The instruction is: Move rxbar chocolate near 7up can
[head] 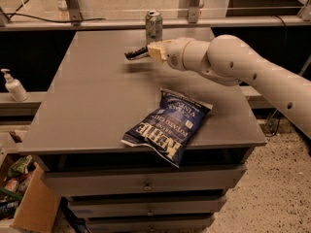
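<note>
Next, my gripper puts the rxbar chocolate down on the grey table [157,48] in front of the 7up can. The bar now hangs just above the tabletop.
The 7up can [154,26] stands upright at the far edge of the grey table [92,106], near its middle. My gripper [146,52] is at the end of the white arm reaching in from the right, just in front of the can and slightly right of it. It is shut on the rxbar chocolate [136,53], a dark flat bar that sticks out to the left of the fingers and hangs a little above the tabletop, casting a shadow below it.
A large blue Kettle chip bag [168,126] lies at the table's front right, overhanging the front edge. A white pump bottle [13,86] stands on a low shelf to the left. A cardboard box [24,198] sits on the floor at the lower left. Drawers are below the tabletop.
</note>
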Controlling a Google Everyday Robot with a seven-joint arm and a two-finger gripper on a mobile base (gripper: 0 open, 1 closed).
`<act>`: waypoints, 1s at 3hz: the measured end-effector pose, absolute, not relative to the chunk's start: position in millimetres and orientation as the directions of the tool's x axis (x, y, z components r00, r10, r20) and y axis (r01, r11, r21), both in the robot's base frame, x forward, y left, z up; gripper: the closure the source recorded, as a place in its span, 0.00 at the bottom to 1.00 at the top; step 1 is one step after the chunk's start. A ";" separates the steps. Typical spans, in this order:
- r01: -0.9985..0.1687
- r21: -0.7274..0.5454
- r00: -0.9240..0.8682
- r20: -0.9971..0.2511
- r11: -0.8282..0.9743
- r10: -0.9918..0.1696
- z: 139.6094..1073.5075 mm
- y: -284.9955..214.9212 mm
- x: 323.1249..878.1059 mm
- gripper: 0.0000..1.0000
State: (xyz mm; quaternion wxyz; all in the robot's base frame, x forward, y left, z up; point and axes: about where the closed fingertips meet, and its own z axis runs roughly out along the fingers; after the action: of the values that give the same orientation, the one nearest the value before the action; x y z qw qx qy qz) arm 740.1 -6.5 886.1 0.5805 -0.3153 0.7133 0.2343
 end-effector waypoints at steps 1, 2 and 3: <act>-0.696 -0.069 -0.098 -0.977 0.715 -0.189 893.6 -24.6 757.8 1.00; -0.676 -0.124 -0.057 -0.974 0.727 -0.219 903.1 -46.0 782.8 1.00; -0.672 -0.164 -0.044 -0.964 0.722 -0.261 905.0 -60.8 804.3 1.00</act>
State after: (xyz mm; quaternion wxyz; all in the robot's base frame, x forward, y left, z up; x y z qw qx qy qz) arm 804.3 -60.8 905.0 0.6063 -0.3321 0.7023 0.1698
